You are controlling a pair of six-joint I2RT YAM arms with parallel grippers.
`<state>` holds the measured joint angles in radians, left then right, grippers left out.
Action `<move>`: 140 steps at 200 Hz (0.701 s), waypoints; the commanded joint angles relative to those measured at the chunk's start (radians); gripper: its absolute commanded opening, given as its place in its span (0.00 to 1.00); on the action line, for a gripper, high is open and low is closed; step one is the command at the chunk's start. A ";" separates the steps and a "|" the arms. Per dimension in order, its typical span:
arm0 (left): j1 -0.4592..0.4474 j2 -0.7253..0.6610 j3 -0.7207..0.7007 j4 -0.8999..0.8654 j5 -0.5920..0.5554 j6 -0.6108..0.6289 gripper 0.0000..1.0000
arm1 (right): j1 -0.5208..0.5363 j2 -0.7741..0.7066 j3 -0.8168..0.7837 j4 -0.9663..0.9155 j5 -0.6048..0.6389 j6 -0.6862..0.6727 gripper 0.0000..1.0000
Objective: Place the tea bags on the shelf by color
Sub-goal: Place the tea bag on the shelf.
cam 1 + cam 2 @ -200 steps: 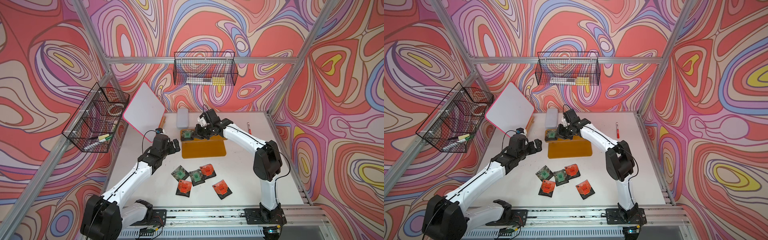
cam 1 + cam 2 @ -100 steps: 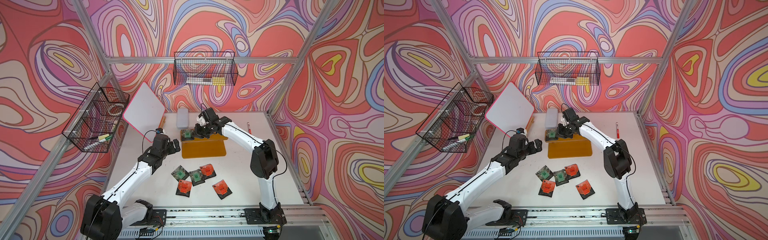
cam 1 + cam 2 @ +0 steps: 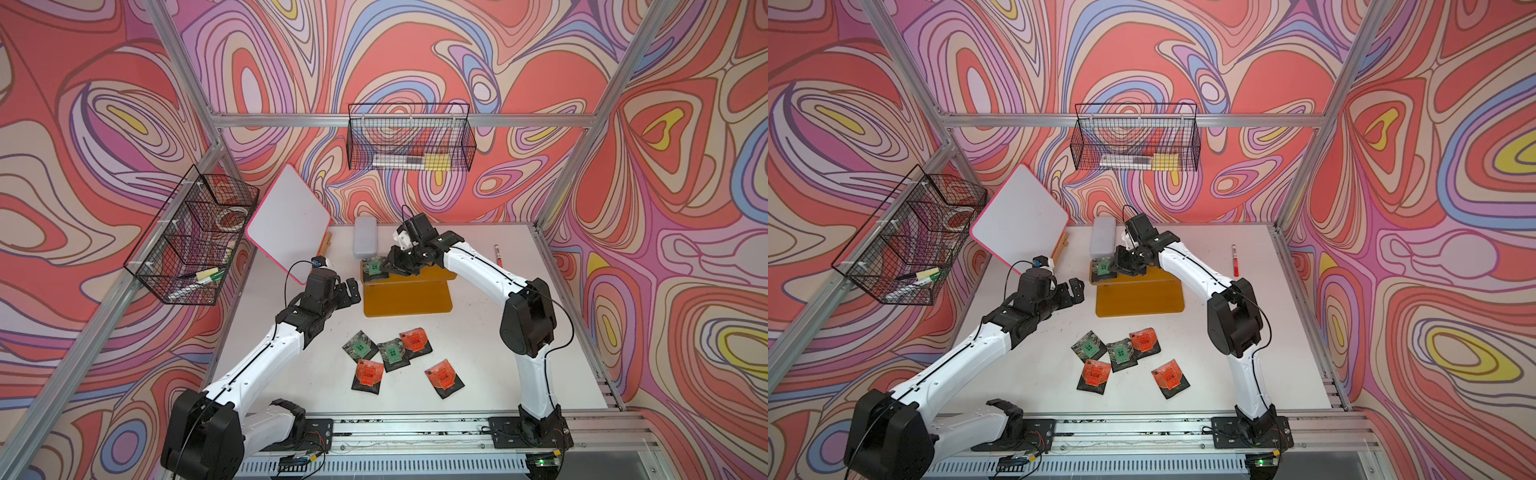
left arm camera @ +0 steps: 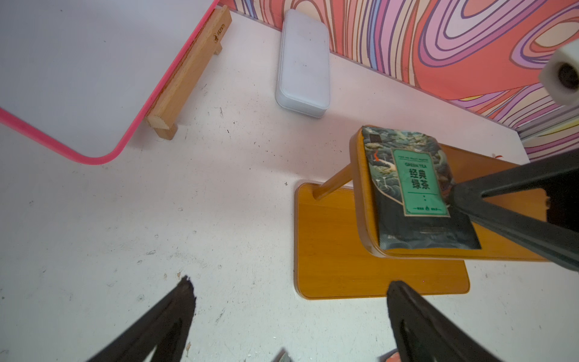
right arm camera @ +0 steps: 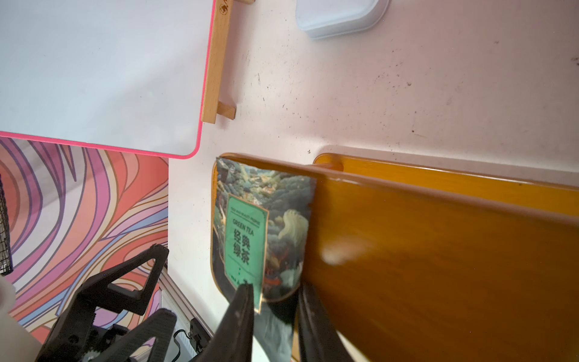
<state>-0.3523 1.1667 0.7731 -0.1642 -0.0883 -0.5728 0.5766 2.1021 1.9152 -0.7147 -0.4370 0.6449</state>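
Observation:
I need to next bring my left gripper to the middle green tea bag's edge (image 3: 382,357) that faces the other green tea bag on the table and close on it.
One green tea bag (image 3: 372,267) (image 4: 413,188) lies flat on the left end of the mustard shelf's upper board (image 3: 432,276). My right gripper (image 3: 390,268) (image 5: 275,286) is at that bag's right edge, open. Its jaws stand a little apart around the edge of the bag (image 5: 260,228). The lower board (image 3: 407,300) is bare. On the table in front lie two green tea bags (image 3: 360,344) (image 3: 392,354) and three orange ones (image 3: 413,342) (image 3: 368,375) (image 3: 444,377). My left gripper (image 3: 347,289) (image 4: 289,282) hovers wide open left of the shelf, holding nothing.
A pink-edged whiteboard (image 3: 289,226) leans on a wooden stand at the back left. A white lidded box (image 3: 365,242) lies behind the shelf, and a red pen (image 3: 497,254) at the back right. Black wire baskets hang on the left wall (image 3: 191,245) and back wall (image 3: 409,143).
My right gripper's jaws have parted from the green tea bag, which now rests on the upper board. The left arm has not moved.

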 commanded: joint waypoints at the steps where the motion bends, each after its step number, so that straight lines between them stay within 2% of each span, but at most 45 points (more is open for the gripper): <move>1: 0.007 -0.025 0.003 0.002 0.002 0.004 0.99 | -0.006 0.006 0.010 -0.046 0.033 -0.016 0.29; 100: 0.006 -0.071 -0.020 -0.023 0.038 -0.006 0.99 | -0.012 -0.056 0.005 -0.106 0.138 -0.050 0.35; 116: 0.006 -0.091 -0.026 -0.037 0.086 -0.006 0.99 | -0.012 -0.095 -0.026 -0.087 0.147 -0.065 0.35; 140: 0.006 -0.154 -0.081 -0.006 0.223 -0.033 0.99 | -0.012 -0.206 -0.152 0.004 0.149 -0.083 0.37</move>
<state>-0.3519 1.0756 0.7460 -0.1711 -0.0036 -0.5785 0.5697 2.0212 1.8496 -0.7620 -0.3210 0.5949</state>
